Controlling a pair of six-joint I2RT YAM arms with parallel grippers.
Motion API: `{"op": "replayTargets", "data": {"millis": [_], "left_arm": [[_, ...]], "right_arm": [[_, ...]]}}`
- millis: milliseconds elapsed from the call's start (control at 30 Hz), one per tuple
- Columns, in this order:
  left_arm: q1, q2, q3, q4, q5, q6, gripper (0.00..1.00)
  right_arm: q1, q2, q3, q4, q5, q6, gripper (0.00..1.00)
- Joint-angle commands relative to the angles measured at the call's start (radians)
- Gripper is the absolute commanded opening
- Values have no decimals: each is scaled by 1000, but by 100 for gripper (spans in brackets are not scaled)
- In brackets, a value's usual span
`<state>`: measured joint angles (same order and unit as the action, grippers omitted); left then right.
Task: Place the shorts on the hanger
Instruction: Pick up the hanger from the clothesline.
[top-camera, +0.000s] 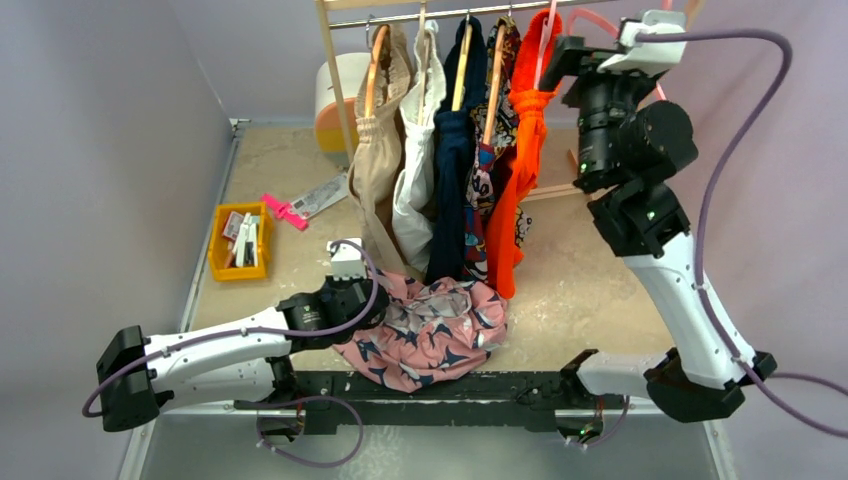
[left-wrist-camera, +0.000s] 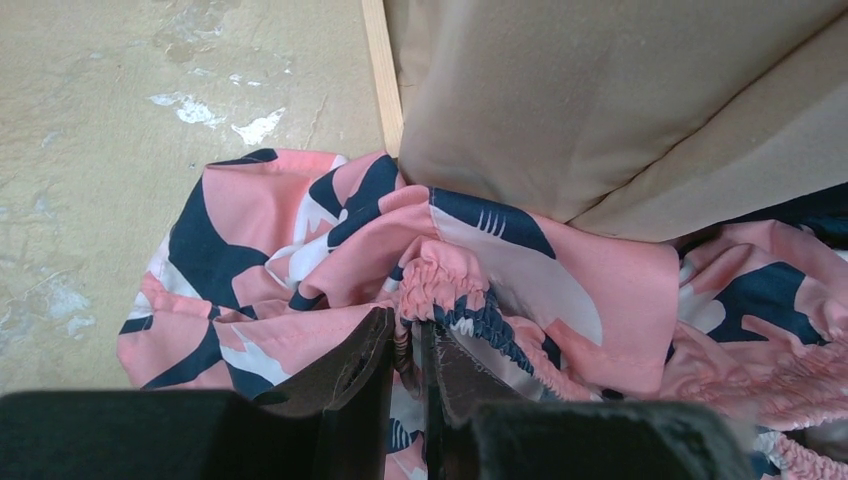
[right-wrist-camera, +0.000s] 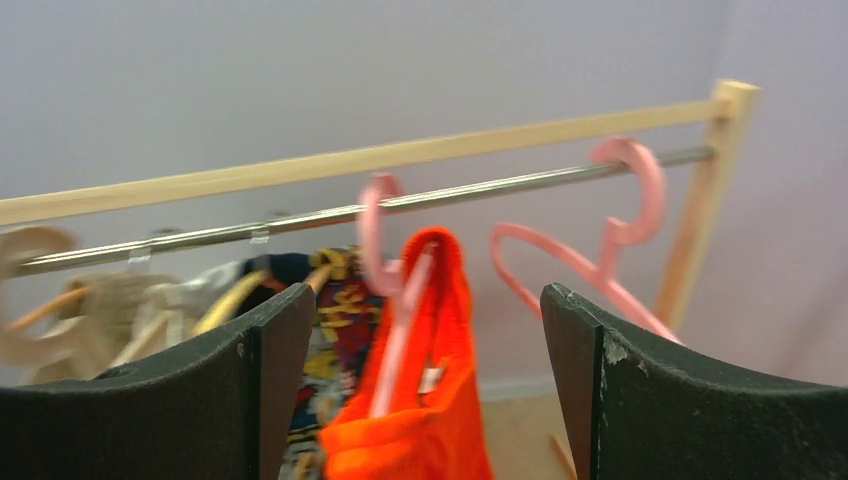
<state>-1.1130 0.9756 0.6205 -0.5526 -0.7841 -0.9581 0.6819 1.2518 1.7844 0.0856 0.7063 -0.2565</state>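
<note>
My right gripper should close on the near side (top-camera: 658, 91) (right-wrist-camera: 642, 308) of the empty pink hanger, under the hanger's hook, next to the orange garment.
The pink shorts (top-camera: 440, 325) with navy-and-white swirls lie crumpled on the table near the front edge, below the rack. My left gripper (top-camera: 365, 300) is low at their left side. In the left wrist view its jaws (left-wrist-camera: 408, 335) are shut on the gathered waistband (left-wrist-camera: 450, 285) of the shorts (left-wrist-camera: 290, 250). My right gripper (top-camera: 560, 55) is raised to the rail at the rack's right end, open and empty (right-wrist-camera: 428, 300). The empty pink hanger (right-wrist-camera: 600, 265) hangs on the rail just right of the jaws. It is mostly hidden behind the arm in the top view (top-camera: 583, 15).
The wooden rack (top-camera: 335, 90) holds a beige garment (top-camera: 380, 160), white and navy garments, a dark patterned one and an orange garment (right-wrist-camera: 420, 420) on another pink hanger. A yellow bin (top-camera: 240, 240), a pink-handled tool (top-camera: 285, 212) and a white-and-orange container (top-camera: 340, 95) are at the left.
</note>
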Motion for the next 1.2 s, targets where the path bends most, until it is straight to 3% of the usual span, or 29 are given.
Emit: {"op": "replayTargets", "data": {"millis": [0,200,400,800,1167], "left_arm": [[4,2,36,55,-1,16,15],[4,18,38,73,11,41,15],[4,29,28,117,43,75,15],[4,-33,-43,205,88,100,15],[5,-41,-62,255,146,113,14]], "right_arm": [[-228,-33,-6,-139,-96,230,86],[-407,-219,-210,-157,-137,356,87],[-582,-240,-289,-235,-244,405,90],[-645,-319,-299,-325,-197,418,94],[-670,-300,-373,-330,-177,362,91]]}}
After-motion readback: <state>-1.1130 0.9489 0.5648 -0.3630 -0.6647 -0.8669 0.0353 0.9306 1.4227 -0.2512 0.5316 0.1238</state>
